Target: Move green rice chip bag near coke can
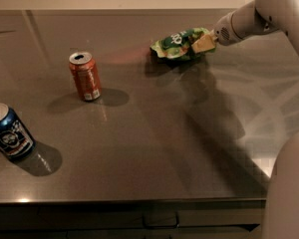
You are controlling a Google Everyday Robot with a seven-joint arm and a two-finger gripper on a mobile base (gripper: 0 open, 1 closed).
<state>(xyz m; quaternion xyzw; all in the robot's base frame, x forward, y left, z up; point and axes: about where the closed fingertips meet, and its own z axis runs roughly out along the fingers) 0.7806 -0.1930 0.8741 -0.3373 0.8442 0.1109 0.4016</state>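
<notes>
Next, I release the green rice chip bag on the table (pixel 132 81) close beside the coke can, facing my arm.
The green rice chip bag (pixel 178 44) is at the far middle-right of the grey table (pixel 154 143), with its shadow on the surface just below it. My gripper (pixel 204 43) reaches in from the right and is shut on the bag's right end. The coke can (pixel 85 76) stands upright on the left half of the table, well to the left of the bag and nearer the front.
A blue can with white graphics (pixel 9 131) stands at the near left edge. My white arm (pixel 269 14) crosses the upper right, and my body (pixel 289 193) fills the lower right corner. The table's front edge (pixel 129 201) runs along the bottom.
</notes>
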